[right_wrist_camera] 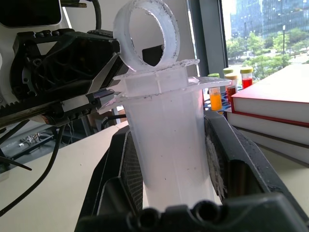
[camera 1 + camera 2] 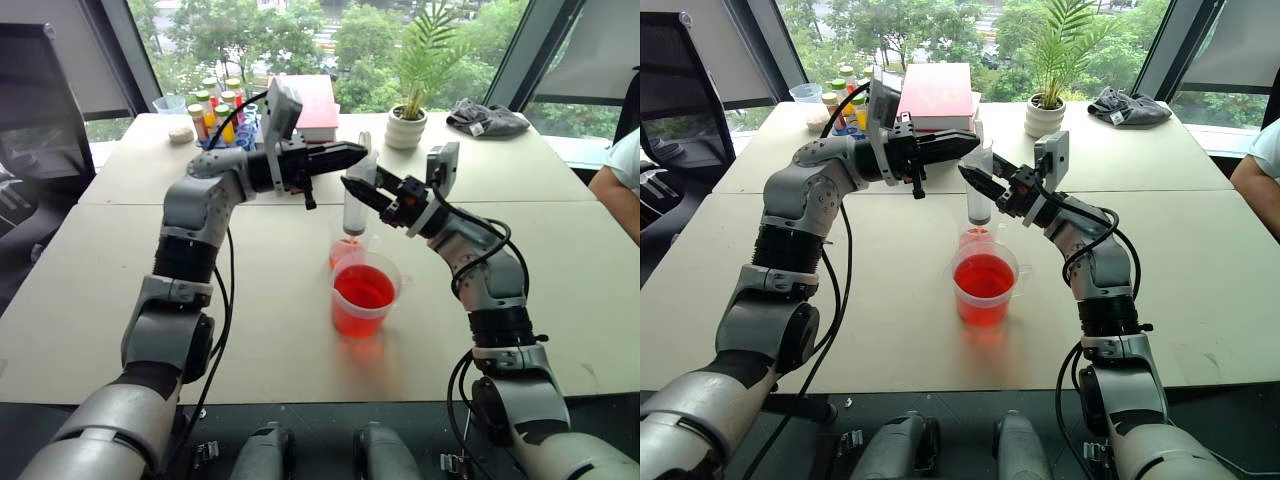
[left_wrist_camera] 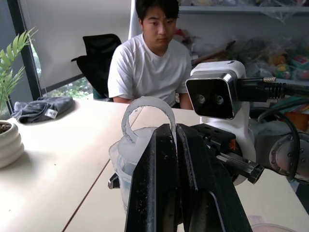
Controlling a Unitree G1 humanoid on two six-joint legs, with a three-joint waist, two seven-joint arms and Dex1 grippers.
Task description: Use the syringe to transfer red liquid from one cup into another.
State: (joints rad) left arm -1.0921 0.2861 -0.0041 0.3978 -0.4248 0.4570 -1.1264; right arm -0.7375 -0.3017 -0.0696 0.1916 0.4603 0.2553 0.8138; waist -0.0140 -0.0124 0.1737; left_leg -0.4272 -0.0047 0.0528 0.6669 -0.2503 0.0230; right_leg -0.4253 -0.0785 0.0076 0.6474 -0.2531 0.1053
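I should set the syringe on the bare table [image 2: 467, 279] beside the larger cup's handle with my right gripper.
The syringe [image 2: 355, 205] stands upright, its orange tip just above the smaller cup [image 2: 344, 252], which holds a little red liquid. My right gripper [image 2: 360, 190] is shut on the clear barrel [image 1: 166, 145] from the right. The plunger looks pushed fully in, its ring [image 1: 147, 34] sitting right on the barrel's flange. Coming from the left at ring height, my left gripper [image 2: 358, 152] is shut, with its tips [image 3: 166, 133] against the ring [image 3: 145, 108]. The larger handled cup [image 2: 364, 295], about half full of red liquid [image 2: 363, 288], stands just in front of the small one.
Along the table's far edge are a rack of small coloured bottles [image 2: 215, 112], a stack of red books [image 2: 316, 105], a potted plant [image 2: 408, 120] and a dark cloth [image 2: 487, 120]. A person [image 2: 620, 185] sits at the right side of the table.
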